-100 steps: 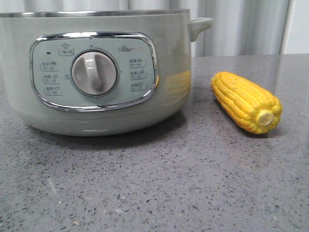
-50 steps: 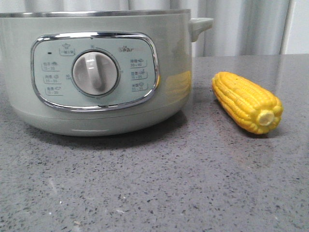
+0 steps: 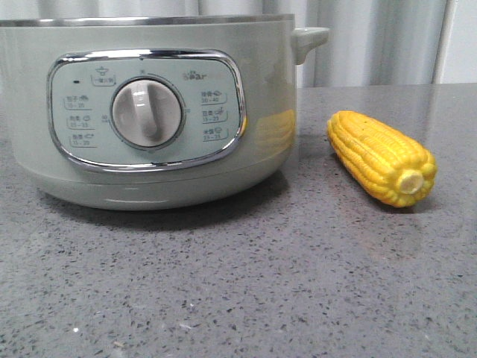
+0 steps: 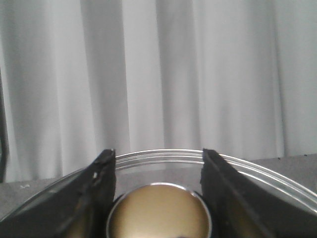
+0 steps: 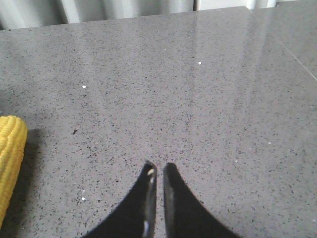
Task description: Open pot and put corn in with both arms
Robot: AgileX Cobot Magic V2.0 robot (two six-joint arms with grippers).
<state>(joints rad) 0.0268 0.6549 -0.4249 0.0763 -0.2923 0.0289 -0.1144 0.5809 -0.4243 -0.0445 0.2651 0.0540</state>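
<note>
The yellow corn is next for my right gripper, which should go to it and close around its thick half (image 3: 386, 155), just behind the corn's stub end.
The pale green pot (image 3: 149, 112) stands at the left of the front view, its dial panel (image 3: 147, 112) facing me and its metal rim just below the top of the frame. The yellow corn (image 3: 381, 156) lies on the table to the pot's right, stub end toward me. It also shows at the edge of the right wrist view (image 5: 10, 163). My left gripper (image 4: 158, 150) sits over the glass lid (image 4: 257, 173), its black fingers (image 4: 101, 193) closed against both sides of the gold lid knob (image 4: 158, 213). My right gripper (image 5: 160, 164) is shut and empty above bare table, apart from the corn.
The grey speckled table (image 3: 261, 283) runs in front of the pot and the corn. The pot's side handle (image 3: 309, 37) sticks out toward the corn. A pale curtain (image 4: 163, 74) hangs behind the table.
The pot and the corn sit a hair further right in the front view. Nothing else differs.
</note>
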